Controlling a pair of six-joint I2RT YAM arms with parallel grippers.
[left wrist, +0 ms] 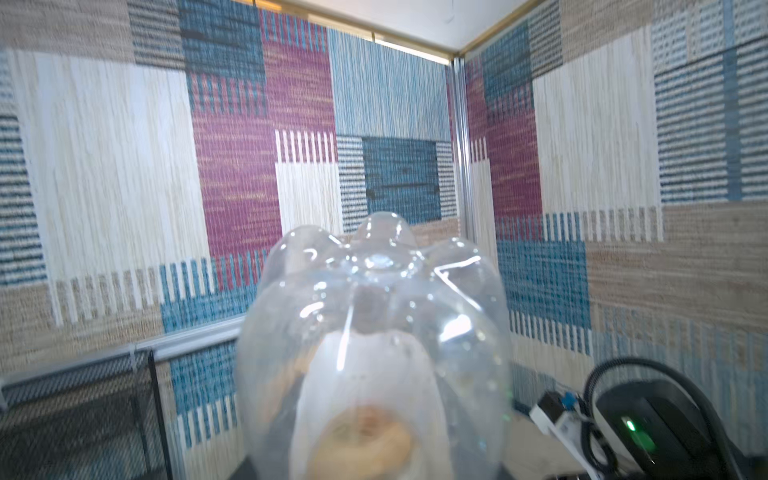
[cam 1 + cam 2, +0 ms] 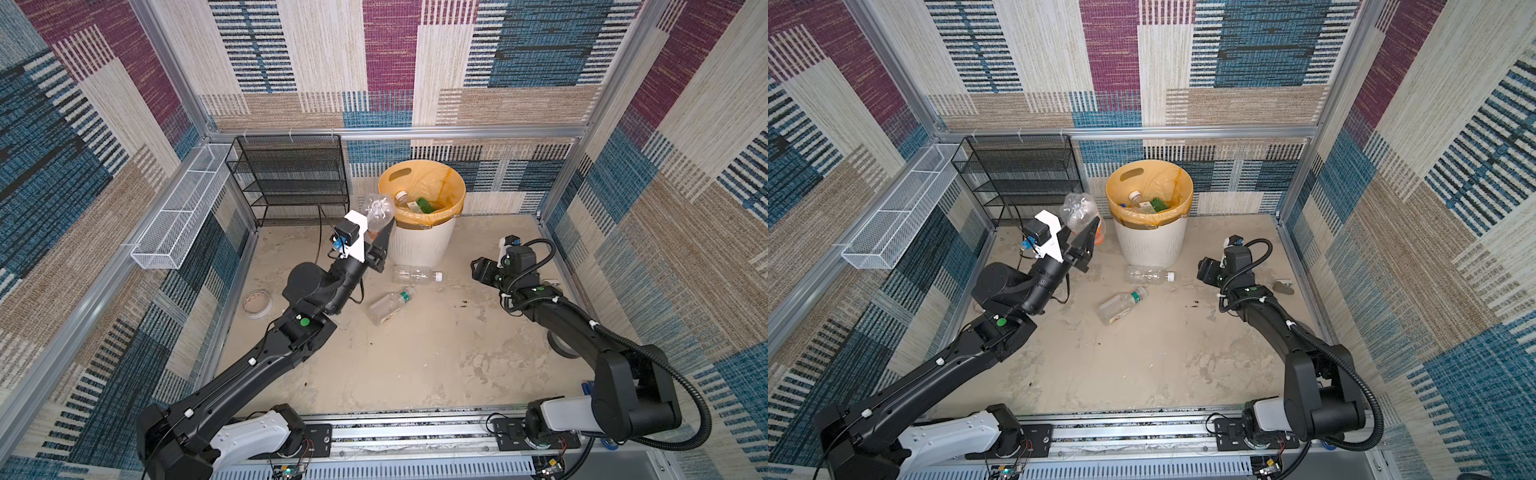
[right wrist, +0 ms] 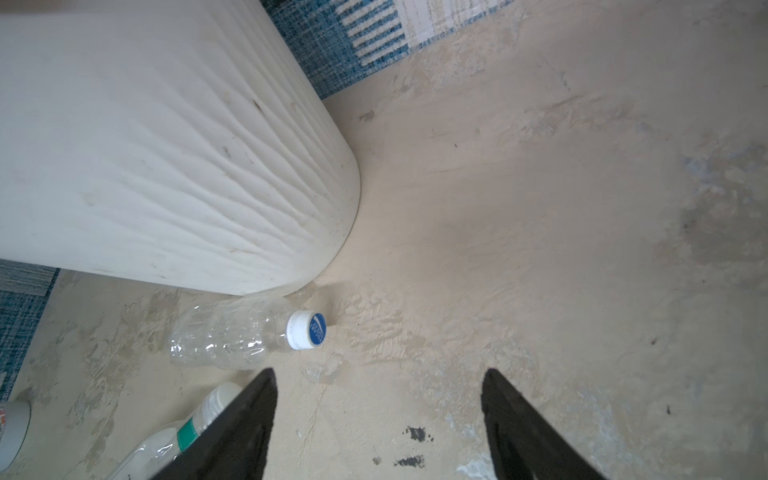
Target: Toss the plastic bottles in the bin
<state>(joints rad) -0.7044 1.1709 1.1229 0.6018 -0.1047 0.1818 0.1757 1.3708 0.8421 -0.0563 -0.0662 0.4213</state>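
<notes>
The robot's right gripper will next go to the green-banded bottle in front of the bin and close on the middle of its body (image 2: pixel 389 305) (image 3: pixel 137 470).
My left gripper (image 2: pixel 379 243) (image 2: pixel 1087 245) is raised beside the bin's left rim. It is shut on a clear plastic bottle (image 2: pixel 379 210) (image 2: pixel 1079 210) with an orange label, whose base (image 1: pixel 374 299) fills the left wrist view and hides the jaws. The bin (image 2: pixel 419 245) (image 2: pixel 1150 245) (image 3: pixel 166 145) holds several bottles (image 2: pixel 409 201). On the floor in front of it lie a clear white-capped bottle (image 2: pixel 415 275) (image 2: pixel 1148 275) (image 3: pixel 232 336) and a green-banded one (image 2: pixel 388 305) (image 2: pixel 1121 305) (image 3: pixel 183 434). To their right, low over the floor, my right gripper (image 2: pixel 477 269) (image 2: pixel 1203 270) (image 3: pixel 378 372) is open and empty.
A black mesh rack (image 2: pixel 291 178) and a white wire basket (image 2: pixel 178 216) stand at the back left. A tape roll (image 2: pixel 257 303) lies left of the left arm, and a dark roll (image 2: pixel 561 347) under the right arm. Walls close in all round.
</notes>
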